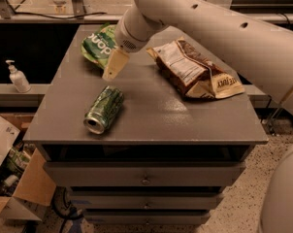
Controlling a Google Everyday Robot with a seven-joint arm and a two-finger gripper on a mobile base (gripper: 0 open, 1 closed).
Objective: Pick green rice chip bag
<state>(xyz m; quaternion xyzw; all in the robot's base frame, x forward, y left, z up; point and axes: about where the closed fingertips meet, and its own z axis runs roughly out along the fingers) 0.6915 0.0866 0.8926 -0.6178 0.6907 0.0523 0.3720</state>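
The robot's gripper should next go to the green rice chip bag's near end (104, 51), the one facing the green drink can, and close there.
The green rice chip bag (98, 45) lies at the far left of the grey cabinet top (151, 115), its right side hidden behind my arm. White lettering shows on it. My gripper (114, 66) hangs from the white arm just right of and in front of the bag, its cream fingers pointing down toward the top. It holds nothing that I can see.
A green drink can (103, 109) lies on its side in front of the gripper. A brown-and-cream snack bag (195, 69) lies at the right. A soap bottle (18, 76) stands on a ledge at the left. Cardboard boxes (10, 178) sit on the floor at the left.
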